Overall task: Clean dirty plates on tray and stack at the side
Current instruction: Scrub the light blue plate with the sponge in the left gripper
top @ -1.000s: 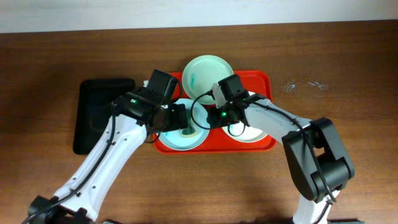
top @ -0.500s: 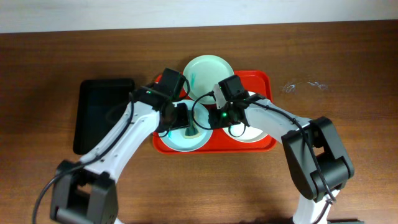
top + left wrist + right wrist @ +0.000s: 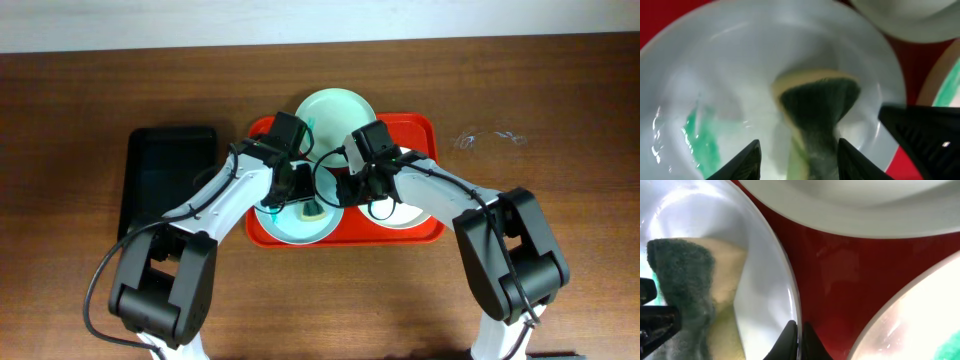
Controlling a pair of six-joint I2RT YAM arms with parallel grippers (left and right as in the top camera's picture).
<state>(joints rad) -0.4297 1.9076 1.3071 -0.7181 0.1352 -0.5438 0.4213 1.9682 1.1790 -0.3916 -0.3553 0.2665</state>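
The sponge is loose between the open fingers of my left gripper, away from the teal smear, so I need to hold the sponge firmly and wipe over the smear (image 3: 702, 137).
The red tray (image 3: 426, 130) holds three pale plates. The front-left plate (image 3: 283, 224) has a teal smear (image 3: 702, 140). My left gripper (image 3: 306, 204) is open around a yellow sponge with a dark green scourer (image 3: 817, 100) that lies on that plate (image 3: 740, 60). My right gripper (image 3: 338, 190) is shut on the right rim of the same plate (image 3: 765, 255), its fingertips (image 3: 800, 332) pinching the edge. The sponge also shows in the right wrist view (image 3: 690, 280). A second plate (image 3: 335, 112) lies at the tray's back and a third (image 3: 408, 212) at its front right.
A smaller black tray (image 3: 160, 180) lies on the wooden table left of the red tray. Bare red tray floor (image 3: 840, 270) shows between the three plates. A faint scribble mark (image 3: 490, 138) is on the table to the right.
My left arm has come down, and its open gripper is around the sponge lying on the front-left plate. The right gripper has stayed on the plate's rim.
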